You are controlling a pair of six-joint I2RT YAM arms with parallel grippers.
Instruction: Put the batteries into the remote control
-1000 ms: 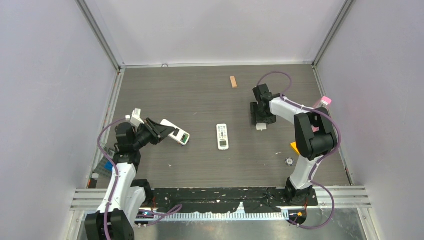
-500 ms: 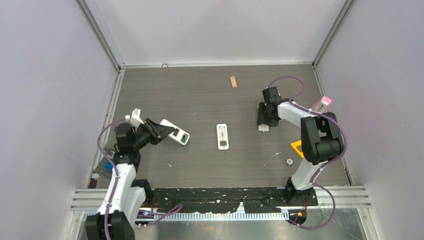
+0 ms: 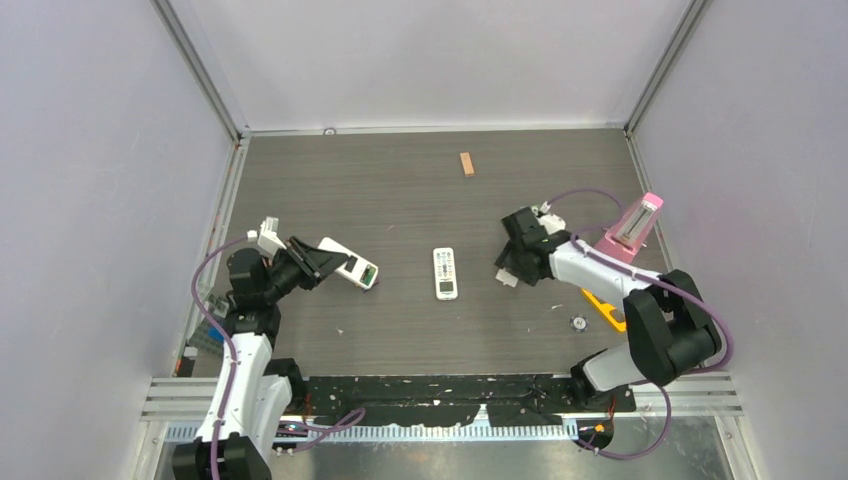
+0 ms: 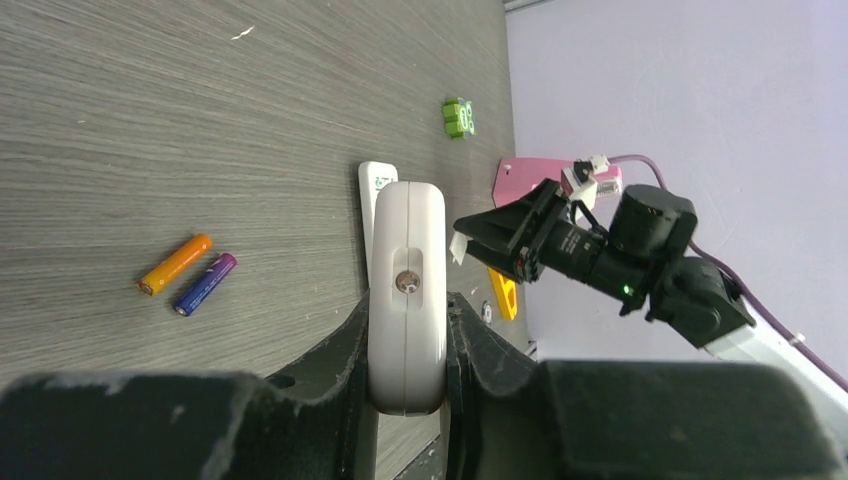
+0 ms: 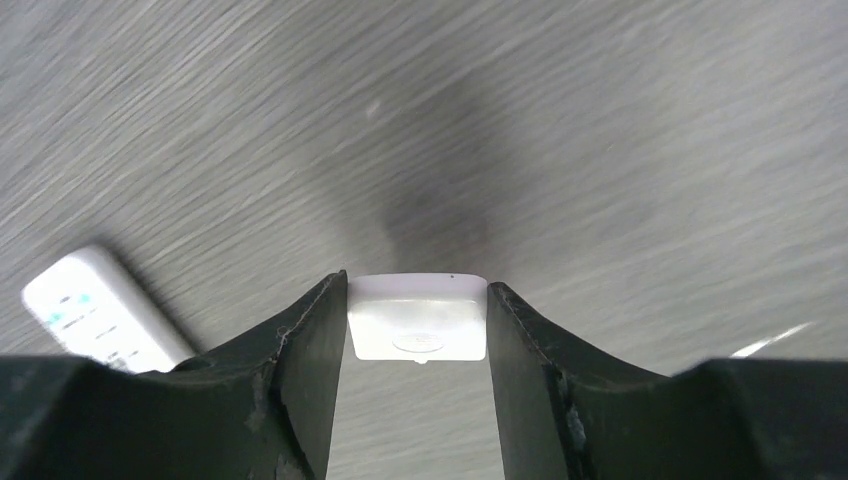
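Observation:
The cover plate's tab points back at my right gripper, so I should put the cover plate down and pick it up by the opposite edge [image 5: 418,280], with the tab forward.
My left gripper [image 3: 318,262] [image 4: 408,305] is shut on the remote control [image 3: 352,268] [image 4: 407,290], held on edge above the table with its open dark-green end pointing right. The batteries lie side by side on the table beside it, one orange [image 4: 175,263], one blue-purple [image 4: 205,283]; the top view shows only an end of the blue-purple one. My right gripper [image 3: 510,272] [image 5: 417,300] is shut on a small white cover plate [image 5: 418,317] [image 3: 508,279], held above the table right of centre.
A second, shorter white remote [image 3: 445,273] [image 5: 95,310] lies face up at mid-table. A tan block [image 3: 466,163] sits at the back. A pink container [image 3: 632,222], a yellow piece [image 3: 600,303] and a small round part [image 3: 578,322] are at the right.
The right arm shifted a little nearer and turned, carrying the white plate off the table with its jaws narrowed on it. The left arm barely moved.

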